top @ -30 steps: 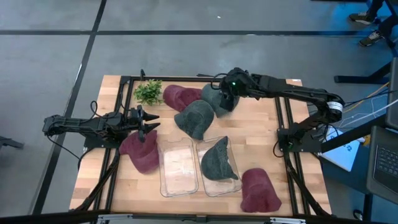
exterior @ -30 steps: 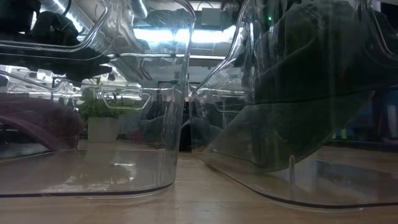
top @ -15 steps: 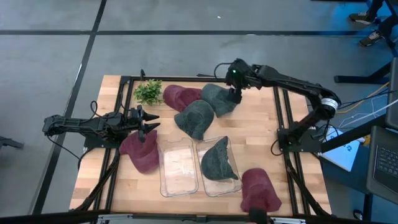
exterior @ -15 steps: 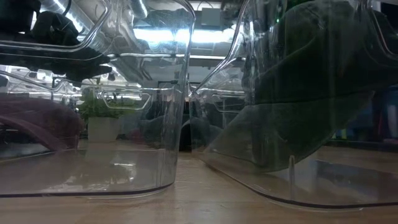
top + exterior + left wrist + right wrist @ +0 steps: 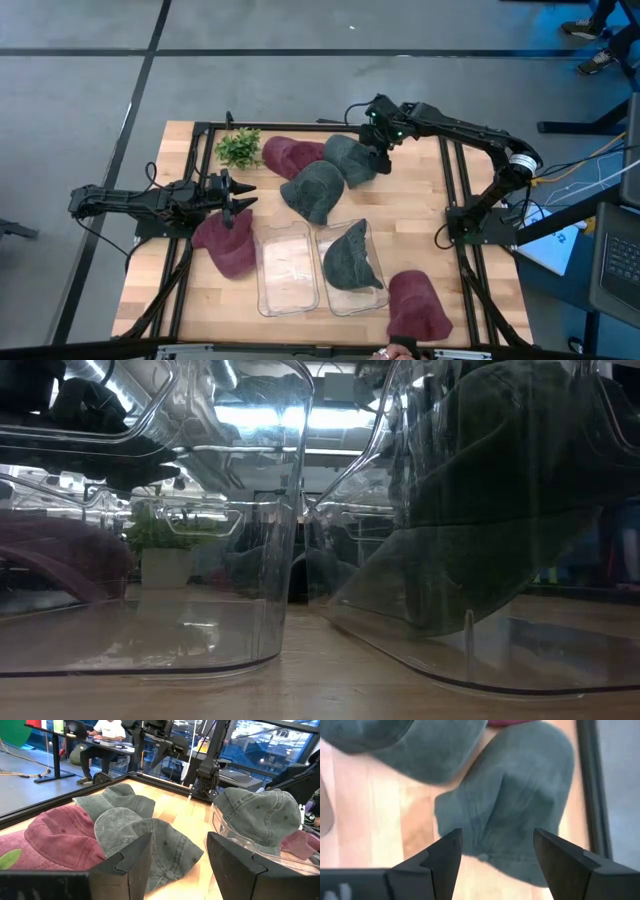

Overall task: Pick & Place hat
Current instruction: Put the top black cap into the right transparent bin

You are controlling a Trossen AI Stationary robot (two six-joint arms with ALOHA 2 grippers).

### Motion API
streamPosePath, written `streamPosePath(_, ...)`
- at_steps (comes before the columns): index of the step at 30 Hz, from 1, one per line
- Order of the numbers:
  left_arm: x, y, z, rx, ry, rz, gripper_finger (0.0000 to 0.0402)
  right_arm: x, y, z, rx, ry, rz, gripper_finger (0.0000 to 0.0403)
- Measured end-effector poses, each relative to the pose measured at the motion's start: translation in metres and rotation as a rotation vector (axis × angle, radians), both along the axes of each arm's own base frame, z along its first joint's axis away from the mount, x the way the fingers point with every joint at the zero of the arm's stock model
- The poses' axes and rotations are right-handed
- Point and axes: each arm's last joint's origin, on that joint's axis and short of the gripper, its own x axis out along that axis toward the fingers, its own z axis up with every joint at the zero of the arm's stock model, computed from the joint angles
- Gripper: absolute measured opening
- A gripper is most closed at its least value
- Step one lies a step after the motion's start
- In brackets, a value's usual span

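The robot's right gripper will close on the edge of the far grey hat [image 5: 377,168] [image 5: 482,856], at the end of the hat's middle fold.
Several caps lie on the wooden table. A grey hat [image 5: 350,158] rests crown up near the far edge, and a second grey hat [image 5: 314,190] lies just nearer. My right gripper [image 5: 379,152] hovers open over the far grey hat [image 5: 520,805], its fingers [image 5: 445,857] apart on either side of the crown. My left gripper [image 5: 236,198] waits open at the table's left, above a maroon hat [image 5: 226,243]. A third grey hat [image 5: 352,256] sits inside the right clear bin [image 5: 372,292].
An empty clear bin [image 5: 287,268] stands beside the filled one. A maroon hat [image 5: 290,154] lies at the far side next to a small green plant [image 5: 238,148], and another maroon hat [image 5: 415,305] lies near the front right. Black frame rails [image 5: 455,190] border the table.
My right gripper has shifted a little toward the table's far right over the far grey hat, and its arm has swung out. The hats have stayed where they were.
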Motion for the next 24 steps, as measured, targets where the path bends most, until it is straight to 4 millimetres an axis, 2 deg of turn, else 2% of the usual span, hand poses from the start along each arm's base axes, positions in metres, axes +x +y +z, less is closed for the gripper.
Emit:
streamPosePath(6,0.000,0.000,0.000,0.000,0.000,0.000,0.0185,-0.002,-0.004,-0.012,0.069,0.068,-0.050,0.0243)
streamPosePath(15,0.000,0.000,0.000,0.000,0.000,0.000,0.0185,0.005,-0.023,-0.051,0.222,0.148,-0.319,0.0243)
streamPosePath(24,0.000,0.000,0.000,0.000,0.000,0.000,0.0185,0.004,-0.023,-0.063,0.317,0.203,-0.426,0.0243)
